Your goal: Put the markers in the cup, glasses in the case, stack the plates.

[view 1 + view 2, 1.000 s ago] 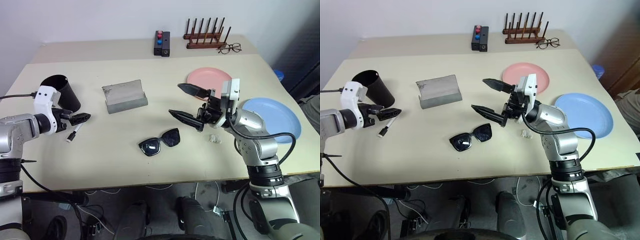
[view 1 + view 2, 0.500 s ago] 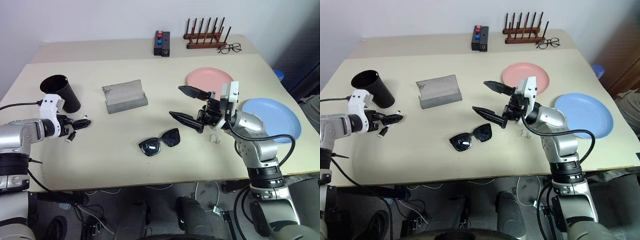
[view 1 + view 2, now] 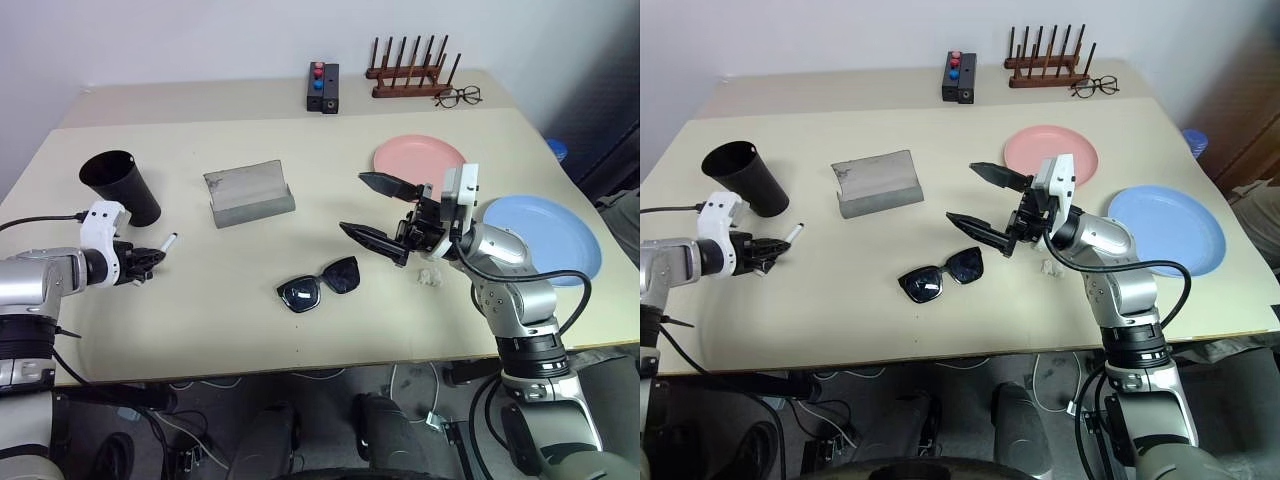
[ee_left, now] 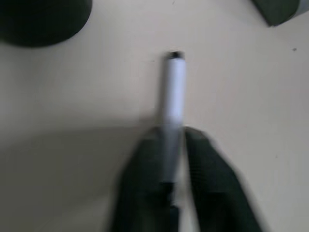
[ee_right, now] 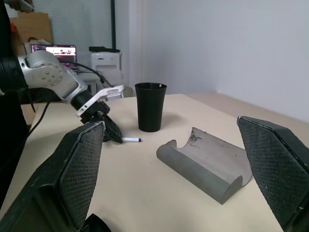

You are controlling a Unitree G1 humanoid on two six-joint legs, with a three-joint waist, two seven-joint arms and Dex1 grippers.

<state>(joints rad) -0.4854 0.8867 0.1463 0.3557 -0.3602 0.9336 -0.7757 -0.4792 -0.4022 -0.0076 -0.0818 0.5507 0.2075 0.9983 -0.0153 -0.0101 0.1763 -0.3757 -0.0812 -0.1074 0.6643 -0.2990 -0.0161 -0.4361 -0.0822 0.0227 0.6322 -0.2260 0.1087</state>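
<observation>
I will open my left gripper, which holds the white marker near its end with the cap, and take the marker nearer its far end (image 4: 175, 65) before I lift it to the cup.
My left gripper (image 3: 147, 259) is down at the table's left side, shut on the near end of a white marker (image 3: 163, 245). The marker's barrel (image 4: 174, 92) sticks out past the fingers (image 4: 207, 169) and lies low over the tabletop. Just behind it the black cup (image 3: 120, 185) stands upright. The grey case (image 3: 248, 193) sits open in the middle, with the black sunglasses (image 3: 320, 284) in front of it. My right gripper (image 3: 355, 205) hovers open above the table, right of the sunglasses and holding nothing. Further right lie the pink plate (image 3: 420, 155) and the blue plate (image 3: 545, 235), apart from each other.
At the back stand a black box with red and blue buttons (image 3: 323, 87), a wooden rack (image 3: 410, 72) and wire-framed spectacles (image 3: 458, 96). A small crumpled white scrap (image 3: 430, 276) lies below my right gripper.
My left gripper sank to the table and closed on the marker. The right arm stayed still.
</observation>
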